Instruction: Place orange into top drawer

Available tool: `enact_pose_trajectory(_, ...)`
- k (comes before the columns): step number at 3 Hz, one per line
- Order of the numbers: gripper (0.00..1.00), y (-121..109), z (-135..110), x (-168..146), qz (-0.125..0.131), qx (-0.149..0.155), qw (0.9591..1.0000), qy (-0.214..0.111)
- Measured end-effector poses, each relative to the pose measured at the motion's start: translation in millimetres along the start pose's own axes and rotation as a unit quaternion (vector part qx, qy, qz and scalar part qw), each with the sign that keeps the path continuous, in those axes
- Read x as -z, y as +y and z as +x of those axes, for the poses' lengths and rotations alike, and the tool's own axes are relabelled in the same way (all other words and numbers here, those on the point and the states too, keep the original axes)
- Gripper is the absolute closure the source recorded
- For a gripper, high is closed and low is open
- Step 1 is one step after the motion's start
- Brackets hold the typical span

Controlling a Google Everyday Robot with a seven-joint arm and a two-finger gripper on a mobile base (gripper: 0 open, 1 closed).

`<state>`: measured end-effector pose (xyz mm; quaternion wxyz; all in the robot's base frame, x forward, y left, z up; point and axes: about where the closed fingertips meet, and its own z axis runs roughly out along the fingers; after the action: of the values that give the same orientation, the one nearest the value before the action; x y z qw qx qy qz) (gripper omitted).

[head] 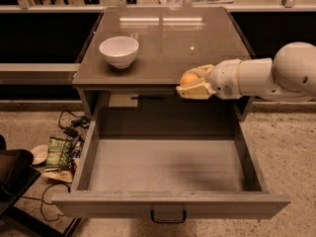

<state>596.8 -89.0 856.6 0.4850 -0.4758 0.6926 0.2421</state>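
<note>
Next, I release the orange on the drawer's grey bottom (pixel 174 148), about halfway between the drawer's tall sides.
The orange (pixel 188 78) is a small round fruit held between the pale fingers of my gripper (pixel 191 84). The gripper is shut on it and hangs at the front edge of the cabinet top, just above the back of the open top drawer (pixel 168 164). My white arm reaches in from the right. The drawer is pulled fully out, with a flat grey floor, tall sides and a dark handle (pixel 168 217) on its front. Nothing lies inside it.
A white bowl (pixel 119 51) stands on the glossy cabinet top (pixel 168 38) at the left. A snack bag (pixel 59 152), cables and a dark chair base lie on the floor left of the drawer. Counters run behind the cabinet.
</note>
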Motion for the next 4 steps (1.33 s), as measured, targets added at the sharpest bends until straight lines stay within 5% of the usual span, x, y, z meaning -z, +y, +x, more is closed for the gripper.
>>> enact_pose_trajectory(1, 1.0, 13.7, 38.3, -18.1, -0.015, -0.034, 0.9993, 0.0)
enact_pose_trajectory(2, 1.0, 41.1, 101.4, -47.9, -0.034, -0.08, 0.9961, -0.009)
enact_pose_trajectory(4, 1.0, 80.8, 175.6, -86.9, -0.06, -0.105, 0.9926, -0.007)
